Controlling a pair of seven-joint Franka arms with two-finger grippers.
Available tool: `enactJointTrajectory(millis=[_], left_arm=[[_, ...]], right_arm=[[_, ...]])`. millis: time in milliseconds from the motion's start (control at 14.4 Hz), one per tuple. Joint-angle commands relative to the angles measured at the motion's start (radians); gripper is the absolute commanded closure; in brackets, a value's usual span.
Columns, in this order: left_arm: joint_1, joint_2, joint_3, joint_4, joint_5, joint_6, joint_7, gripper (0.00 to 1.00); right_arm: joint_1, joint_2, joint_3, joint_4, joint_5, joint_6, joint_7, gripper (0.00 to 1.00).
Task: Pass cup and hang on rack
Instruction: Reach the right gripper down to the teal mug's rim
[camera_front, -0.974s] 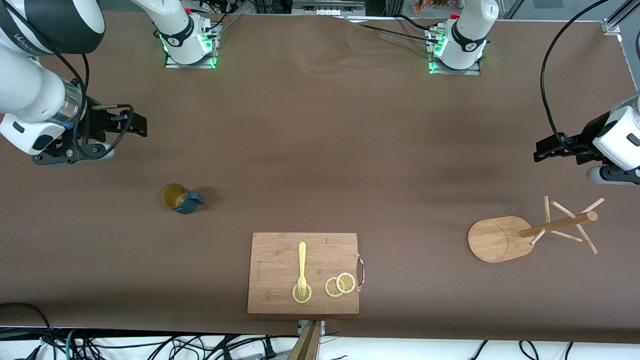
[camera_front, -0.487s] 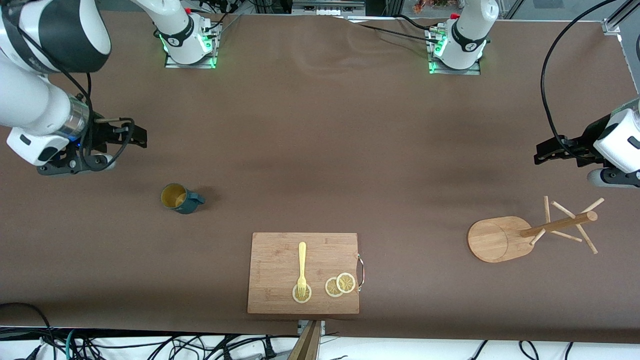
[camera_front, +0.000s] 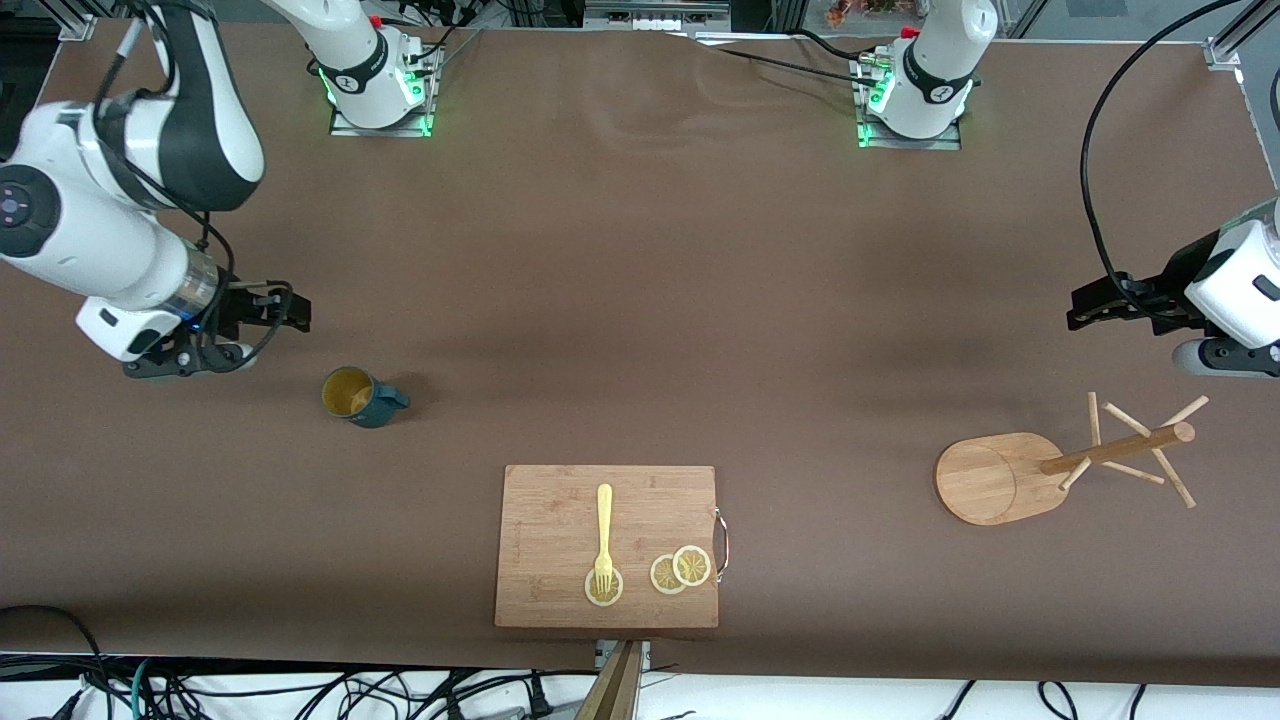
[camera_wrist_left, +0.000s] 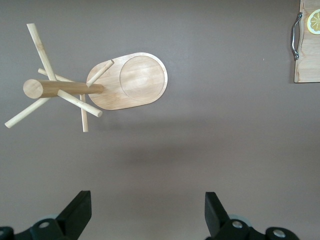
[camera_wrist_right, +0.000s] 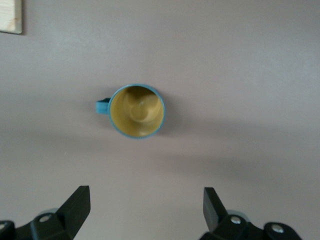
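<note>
The dark teal cup has a handle on one side. My right gripper should close on the cup's rim (camera_front: 325, 386) (camera_wrist_right: 163, 119) opposite that handle, with one finger inside the cup and one outside.
The dark teal cup (camera_front: 360, 397), yellow inside, stands upright on the table toward the right arm's end, its small handle pointing toward the table's middle. My right gripper (camera_front: 290, 311) hangs open over bare table close beside it, holding nothing. In the right wrist view the cup (camera_wrist_right: 136, 111) sits ahead of the open right gripper (camera_wrist_right: 146, 200). The wooden rack (camera_front: 1000, 478) stands toward the left arm's end, pole upright and pegs sticking out at angles. My left gripper (camera_front: 1082, 303) waits open over bare table beside the rack. The left wrist view shows the rack (camera_wrist_left: 135, 82) ahead of the empty left gripper (camera_wrist_left: 148, 202).
A rectangular bamboo cutting board (camera_front: 560, 510) lies near the table's front edge at mid-table, with a yellow fork (camera_front: 603, 530) and lemon slices (camera_front: 681, 570) on it. Its metal handle (camera_wrist_left: 295, 35) shows in the left wrist view. Brown table surface lies between cup and rack.
The right arm has swung toward the front camera, bringing its open gripper closer to the cup. The left arm, cup and rack have not moved.
</note>
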Motion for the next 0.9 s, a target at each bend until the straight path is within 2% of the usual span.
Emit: enactJointTrajectory(millis=[0,557,835], left_arm=[[0.009,0.02,-0.005,0.037,-0.016,-0.015,0.001,0.0],[0.009,0.02,-0.005,0.037,-0.02,-0.015,0.001,0.0],[0.009,0.02,-0.003,0.037,-0.02,-0.015,0.001,0.0]], right_arm=[[-0.005,0.008,-0.003,-0.102,-0.012,0.159,-0.033,0.0],[-0.043,0.151,-0.016,-0.092,0.009,0.342,-0.093,0.01],[-0.039,0.199,-0.013,-0.067,0.043,0.365,-0.079,0.03]])
